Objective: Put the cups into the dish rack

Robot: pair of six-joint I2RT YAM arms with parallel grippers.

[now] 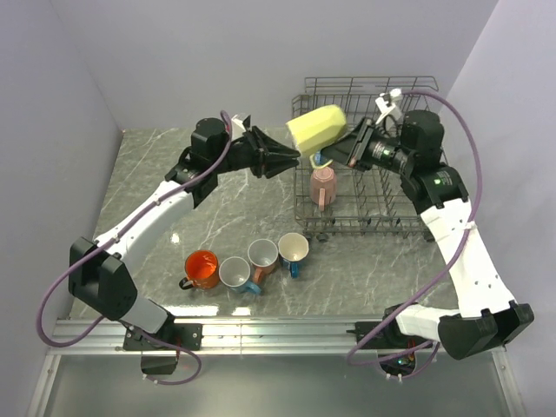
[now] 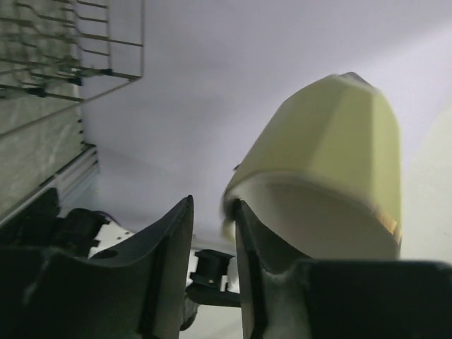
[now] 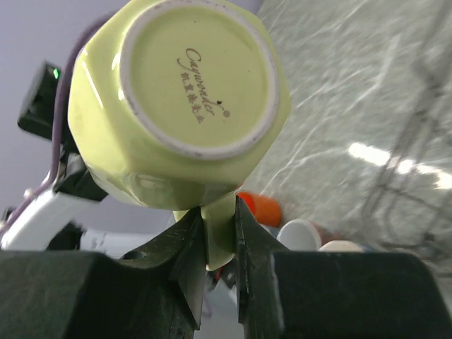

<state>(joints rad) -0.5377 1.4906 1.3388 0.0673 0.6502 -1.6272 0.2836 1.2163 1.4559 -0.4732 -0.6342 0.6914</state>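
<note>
Next, my right gripper puts the yellow-green mug, now hanging over the rack's near corner, down in the dish rack, diagonally [image 1: 346, 139] behind the pink mug.
A yellow-green mug [image 1: 317, 129] hangs in the air over the left side of the grey wire dish rack [image 1: 408, 217]. My right gripper [image 1: 340, 152] is shut on its handle; the right wrist view shows the mug's base [image 3: 191, 92] above the pinching jaws [image 3: 220, 208]. My left gripper [image 1: 294, 156] is at the mug's mouth with its jaws apart. In the left wrist view the mug [image 2: 332, 155] has its rim against one finger, and the gripper [image 2: 212, 205] is open. A pink mug [image 1: 323, 185] stands in the rack.
Several mugs stand on the marble table in front of the rack: an orange one [image 1: 201, 269], one with a blue handle [image 1: 234, 274], a salmon one [image 1: 262, 254] and a cream one [image 1: 293, 249]. White walls close in on both sides.
</note>
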